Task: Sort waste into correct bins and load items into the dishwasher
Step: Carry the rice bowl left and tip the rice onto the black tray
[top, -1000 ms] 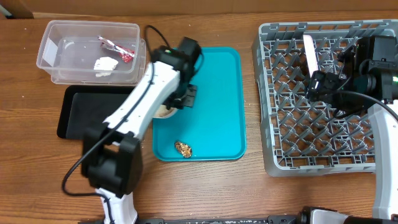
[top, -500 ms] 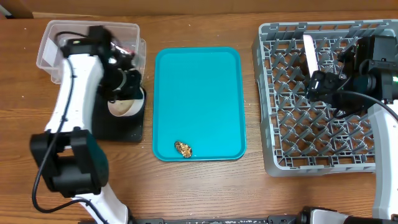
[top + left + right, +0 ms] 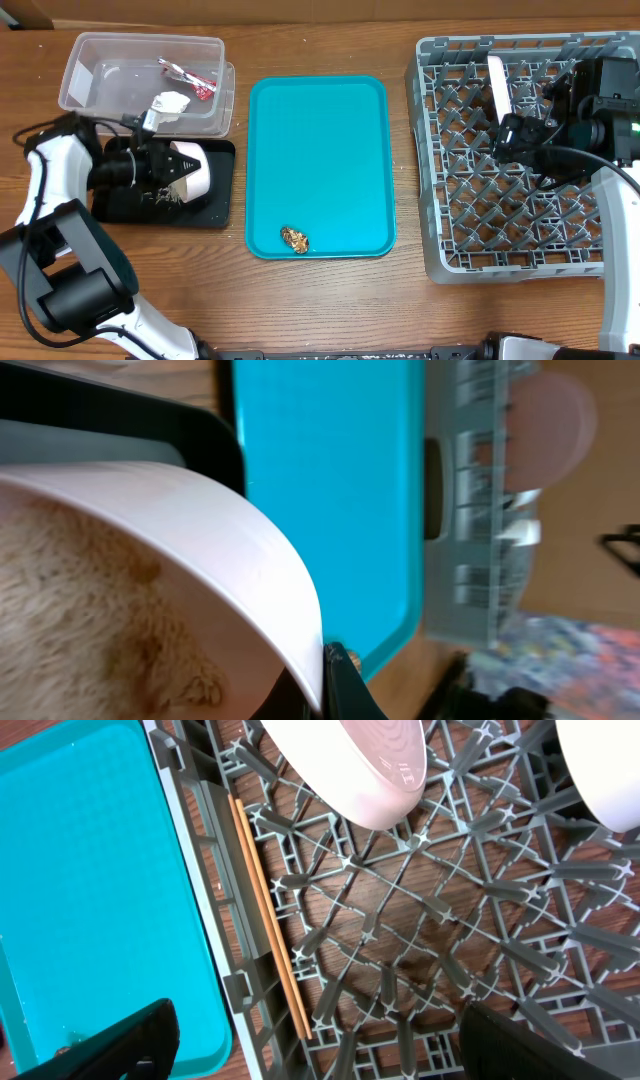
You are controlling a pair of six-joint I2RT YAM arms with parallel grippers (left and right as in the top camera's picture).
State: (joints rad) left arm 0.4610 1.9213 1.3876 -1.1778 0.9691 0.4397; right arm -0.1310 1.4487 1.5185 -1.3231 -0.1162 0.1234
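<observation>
The white bowl will go down in the middle of the teal tray (image 3: 311, 167) (image 3: 325, 485) from my left gripper.
My left gripper (image 3: 158, 168) is shut on the rim of a white bowl (image 3: 192, 170) and holds it tipped on its side over the black tray (image 3: 215, 200). In the left wrist view the bowl (image 3: 230, 550) holds whitish rice (image 3: 90, 620), with my finger (image 3: 328, 682) clamped on its rim. The clear tub (image 3: 100, 75) holds the red wrapper (image 3: 195, 83) and the white tissue (image 3: 168, 103). A crumpled gold wrapper (image 3: 294, 238) lies on the teal tray (image 3: 320, 140). My right gripper (image 3: 320, 1055) is open and empty over the grey dish rack (image 3: 420, 920), where the chopsticks (image 3: 268, 915) and a white plate (image 3: 350, 770) rest.
The teal tray lies between the bins and the dish rack (image 3: 450, 250). A white plate (image 3: 497, 88) stands upright in the rack's far part. My right arm (image 3: 600, 110) hangs over the rack. Another white dish (image 3: 610, 770) sits at the rack's right side.
My left arm swung the white bowl from the teal tray leftward over the black tray, then tipped it onto its side. The right arm has not moved.
</observation>
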